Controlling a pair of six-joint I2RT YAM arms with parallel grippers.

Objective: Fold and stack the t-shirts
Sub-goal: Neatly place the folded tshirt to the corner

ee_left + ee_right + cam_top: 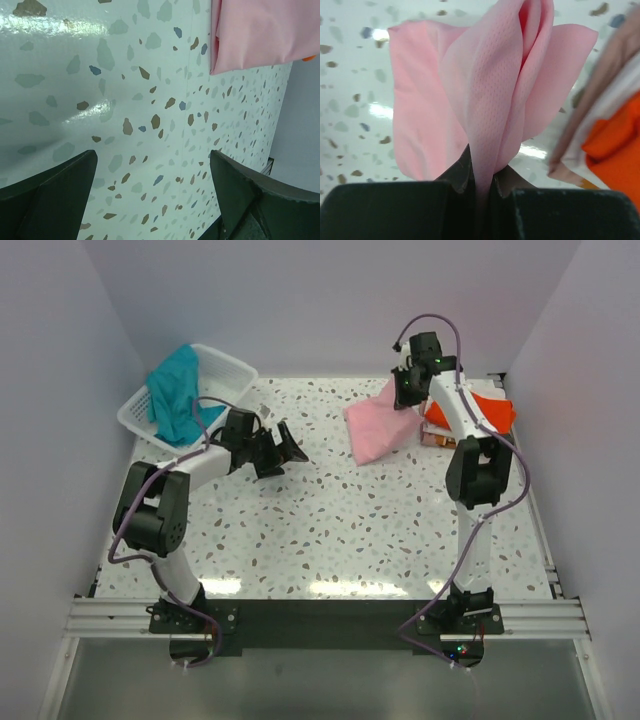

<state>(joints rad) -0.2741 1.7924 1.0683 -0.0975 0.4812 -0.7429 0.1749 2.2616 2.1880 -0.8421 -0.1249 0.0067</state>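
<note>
The pink t-shirt will lie flat over the stack, on top of the bright orange t-shirt (459, 402), when my right gripper lets go of it there.
A light pink t-shirt (378, 428) lies folded at the back of the table, its far corner lifted. My right gripper (408, 390) is shut on that corner; in the right wrist view the pink t-shirt (485, 105) rises in a pinched fold from between the fingers (462, 172). A bright orange t-shirt (478, 410) lies at the back right, partly under the right arm, and its orange cloth (615, 150) shows in the right wrist view. A teal t-shirt (178, 392) hangs out of the basket. My left gripper (280, 452) stands open over bare table, well left of the pink t-shirt (260, 35).
A white lattice basket (225, 368) stands at the back left corner. Walls close the table on the left, back and right. A metal rail (320, 615) runs along the near edge by the arm bases. Speckled tabletop (330, 530) fills the middle.
</note>
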